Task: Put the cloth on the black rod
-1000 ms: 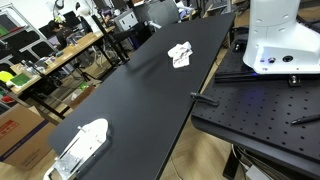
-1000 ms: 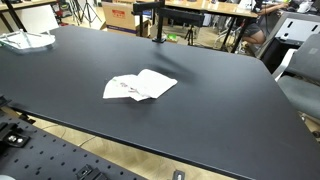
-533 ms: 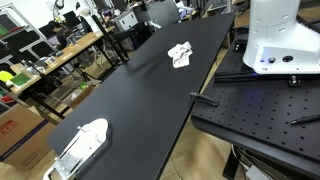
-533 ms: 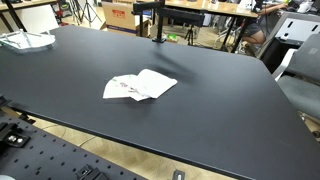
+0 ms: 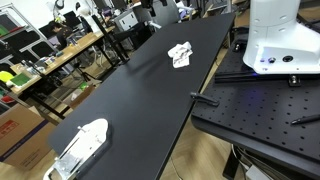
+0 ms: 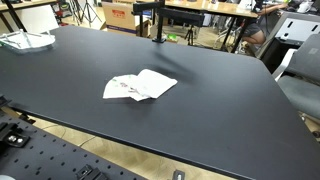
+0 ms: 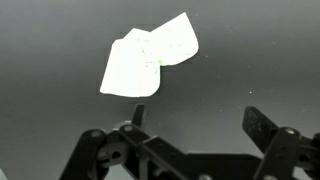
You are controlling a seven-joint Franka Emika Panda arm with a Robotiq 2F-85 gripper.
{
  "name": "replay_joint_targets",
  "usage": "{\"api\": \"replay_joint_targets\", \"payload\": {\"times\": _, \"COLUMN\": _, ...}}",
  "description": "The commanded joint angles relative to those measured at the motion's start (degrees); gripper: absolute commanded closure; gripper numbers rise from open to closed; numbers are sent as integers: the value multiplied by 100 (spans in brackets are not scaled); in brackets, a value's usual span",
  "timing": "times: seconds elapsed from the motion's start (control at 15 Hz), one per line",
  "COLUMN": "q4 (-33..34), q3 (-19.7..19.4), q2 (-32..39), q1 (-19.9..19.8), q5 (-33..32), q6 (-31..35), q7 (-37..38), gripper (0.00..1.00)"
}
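Note:
The middle of the white cloth point(image 5: 181, 52) point(image 7: 153, 56), where its two flaps meet, is the next place my gripper should go to and close on.
A white cloth point(image 5: 180, 53) lies crumpled flat on the black table point(image 5: 130, 100); it also shows in an exterior view point(image 6: 140, 86) and in the wrist view point(image 7: 150, 62). A black rod on an upright stand point(image 6: 157, 20) stands at the table's far edge, behind the cloth. My gripper point(image 7: 203, 120) is open and empty. It hangs above the bare table, with the cloth ahead of it and to the left, apart from both fingers point(image 7: 266, 125). The gripper does not show clearly in the exterior views.
A white object point(image 5: 80, 145) lies at one end of the table, also seen in an exterior view point(image 6: 25, 40). A black perforated board point(image 5: 260, 110) carries the white robot base point(image 5: 280, 40). Cluttered benches point(image 5: 50, 55) and a chair point(image 6: 300, 70) surround the table.
A dark shape at the top edge of an exterior view has shifted slightly. The cloth has not moved.

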Motion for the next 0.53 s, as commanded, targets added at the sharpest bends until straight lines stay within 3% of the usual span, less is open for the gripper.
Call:
{"api": "replay_joint_targets", "payload": {"times": 0.0, "q4": -235, "q3": -245, "q2": 537, "q1": -368, "q5": -256, "q6": 632, "q7": -43, "gripper": 0}}
{"api": "replay_joint_targets", "payload": {"times": 0.47, "q4": -221, "q3": -529, "q2": 1882, "q1": -708, "q5": -520, "q6": 1838, "q7": -246, "gripper": 0}}
